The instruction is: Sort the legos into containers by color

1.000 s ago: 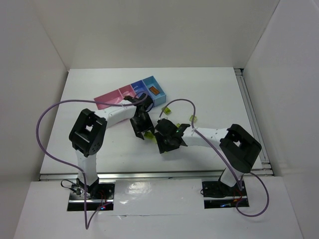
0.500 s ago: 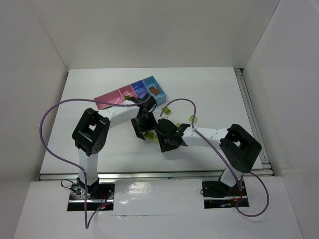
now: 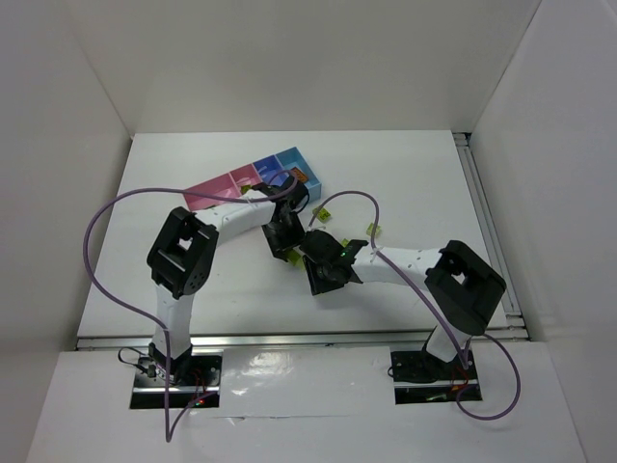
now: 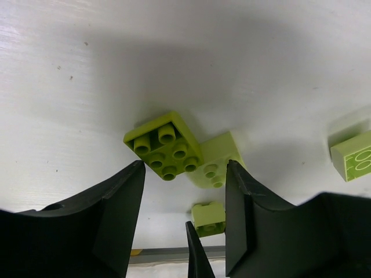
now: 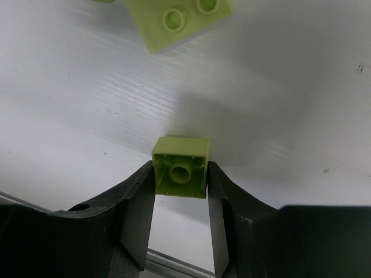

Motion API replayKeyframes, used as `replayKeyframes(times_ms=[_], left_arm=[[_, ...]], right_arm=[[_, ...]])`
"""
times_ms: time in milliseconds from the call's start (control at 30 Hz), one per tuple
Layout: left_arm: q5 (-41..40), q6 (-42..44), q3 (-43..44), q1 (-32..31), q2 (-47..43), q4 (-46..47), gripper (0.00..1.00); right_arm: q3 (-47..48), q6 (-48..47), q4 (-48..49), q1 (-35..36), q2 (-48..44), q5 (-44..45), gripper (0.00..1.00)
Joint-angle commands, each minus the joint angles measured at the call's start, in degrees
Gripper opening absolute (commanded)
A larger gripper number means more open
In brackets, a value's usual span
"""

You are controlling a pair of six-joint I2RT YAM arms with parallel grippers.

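Next, my right gripper lets go of the yellow-green lego toward the back of the dark blue container [image 3: 267, 178], next to the pink one.
In the right wrist view my right gripper [image 5: 181, 174] is shut on a small yellow-green lego [image 5: 181, 167], hollow underside facing the camera, low over the table. In the left wrist view my left gripper [image 4: 184, 174] is open, and a green lego [image 4: 165, 152] and a paler yellow-green lego [image 4: 219, 163] lie just beyond its fingertips. In the top view the two grippers, left [image 3: 287, 243] and right [image 3: 320, 272], are close together at mid-table. The containers [image 3: 253, 183] stand behind them, with an orange-brown lego [image 3: 301, 177] in the light blue one.
More yellow-green legos [image 3: 326, 214] lie near the right arm [image 3: 373, 230], and one at the right edge of the left wrist view [image 4: 352, 154]. Another pale lego [image 5: 179, 14] lies just beyond the right gripper. A purple cable [image 3: 352, 198] loops above the table.
My left gripper has swung up and to the right, closer to the right gripper and the containers. The right gripper has shifted only slightly.
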Motion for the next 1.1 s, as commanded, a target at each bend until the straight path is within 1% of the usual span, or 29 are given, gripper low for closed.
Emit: replayKeyframes(times_ms=[0,67,167,233,300,400,500,600,700,800,900,967,1067], left_arm=[[-3.59,-0.48,-0.14,-0.13,2.09,-1.17,0.61],[-4.21,0.05,-0.15,-0.13,1.40,-1.69,0.63],[-4.91,0.84,-1.29,-0.13,-0.62,-1.18,0.72],[-5.44,1.37,-2.78,-0.13,-1.85,0.05,0.76],[-5.44,2.43,-3.31,-0.13,-2.91,0.84,0.81],[-6.75,3.04,-3.92,-0.13,-5.45,0.85,0.83],[-7.28,-0.20,-6.21,0.48,-6.78,1.55,0.82],[-5.53,-3.01,-7.35,1.01,-7.57,2.17,0.82],[-4.30,-3.02,-6.66,1.02,-6.44,2.87,0.83],[-2.63,-3.63,-5.60,1.54,-5.29,3.57,0.89],[-2.63,-4.16,-6.21,1.54,-5.90,4.72,0.94],[-2.63,-4.86,-6.21,1.54,-5.90,5.42,0.94],[-3.15,-6.27,-5.51,1.54,-3.54,4.20,0.86]], right_arm=[[-0.35,0.00,0.48,0.40,-2.50,1.77,0.37],[-0.35,0.00,0.48,0.40,-2.50,1.78,0.37],[-0.35,0.00,-0.04,0.40,-2.50,1.78,0.37],[-0.35,0.00,-0.04,0.40,-2.50,1.78,0.37],[0.18,0.00,-0.04,0.40,-1.89,1.78,0.36],[0.18,0.00,-0.57,0.40,-1.89,1.78,0.36],[0.18,0.00,-0.57,0.40,-1.89,1.78,0.36],[0.18,0.00,-0.57,0.40,-1.89,1.78,0.36],[0.71,-0.52,-1.10,0.40,-1.89,1.78,0.36],[0.71,-0.52,-1.10,0.40,-1.89,1.78,0.36],[0.71,-0.52,-1.71,0.40,-1.89,1.78,0.36],[0.71,-0.52,-1.71,0.40,-1.36,1.78,0.36],[0.71,-0.52,-1.19,0.40,-0.75,1.07,0.36]])
